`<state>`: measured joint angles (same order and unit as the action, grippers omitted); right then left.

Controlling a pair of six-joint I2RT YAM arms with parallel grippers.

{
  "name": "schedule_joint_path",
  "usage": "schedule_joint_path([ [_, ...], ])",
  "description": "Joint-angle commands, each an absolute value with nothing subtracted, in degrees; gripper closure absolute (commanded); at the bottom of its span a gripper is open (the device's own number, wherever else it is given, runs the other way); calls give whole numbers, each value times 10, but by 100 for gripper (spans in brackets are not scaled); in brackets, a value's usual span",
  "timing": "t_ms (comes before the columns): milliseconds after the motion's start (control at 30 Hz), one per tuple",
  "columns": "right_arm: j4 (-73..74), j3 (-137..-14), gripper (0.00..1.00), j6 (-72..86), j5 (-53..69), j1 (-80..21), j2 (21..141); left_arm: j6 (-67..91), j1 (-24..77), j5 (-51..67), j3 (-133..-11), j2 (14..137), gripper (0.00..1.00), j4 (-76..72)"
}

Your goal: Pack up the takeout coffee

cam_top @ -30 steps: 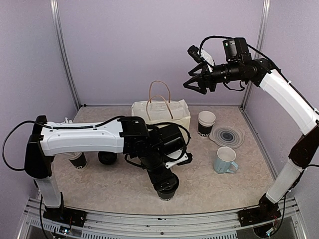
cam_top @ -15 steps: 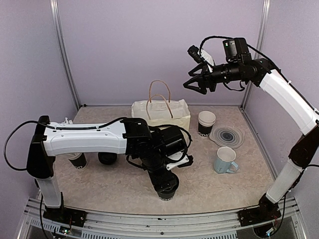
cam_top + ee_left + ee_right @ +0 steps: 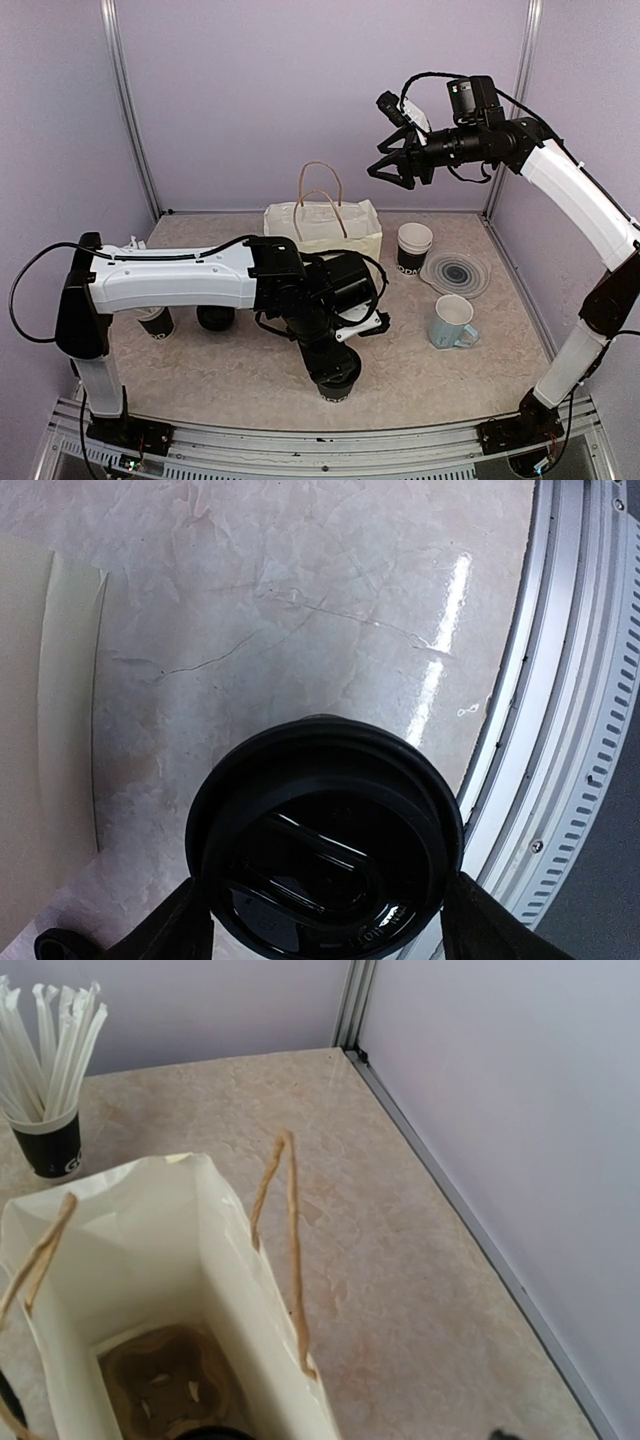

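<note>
Next, I move my right gripper to the cream paper bag and close it on its far handle point(image 3: 340, 194) point(image 3: 302, 1335), low down beside the bag's rim.
A black takeout coffee cup point(image 3: 336, 376) with its black lid point(image 3: 325, 840) on stands near the table's front edge. My left gripper point(image 3: 334, 362) reaches down over it, and its dark fingers point(image 3: 172, 932) flank the cup just under the lid rim. The jaws are still apart, and whether they touch the cup cannot be made out. A second black cup point(image 3: 413, 246), open with a white inside, stands right of the cream paper bag point(image 3: 322, 229). High over the bag hangs my right gripper point(image 3: 393, 166), open and empty.
The bag point(image 3: 150, 1280) holds a brown cup carrier point(image 3: 165, 1385). A black cup of white sticks point(image 3: 48, 1130) stands beyond it. A light-blue mug point(image 3: 452, 322) and a round grey coaster point(image 3: 456, 272) sit at right. The black cup of sticks and a loose black lid sit under my left arm. A metal rail point(image 3: 560, 730) edges the table.
My left gripper has sunk slightly around the lidded cup and its fingers have drawn closer together. The right arm has not moved.
</note>
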<state>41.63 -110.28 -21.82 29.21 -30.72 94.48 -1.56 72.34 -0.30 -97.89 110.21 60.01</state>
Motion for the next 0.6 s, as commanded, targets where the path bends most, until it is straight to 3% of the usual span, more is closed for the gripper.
schedule_joint_path([
  [0, 406, -1096, 29, -221, 300, -303, 941, -21, 728, -25, -990, 1119, 24, 605],
  [367, 407, -1095, 28, -223, 303, -302, 941, -19, 734, -39, -1005, 1137, 21, 612],
  [567, 409, -1095, 28, -229, 299, -302, 941, -22, 734, -19, -1018, 1142, 31, 620],
])
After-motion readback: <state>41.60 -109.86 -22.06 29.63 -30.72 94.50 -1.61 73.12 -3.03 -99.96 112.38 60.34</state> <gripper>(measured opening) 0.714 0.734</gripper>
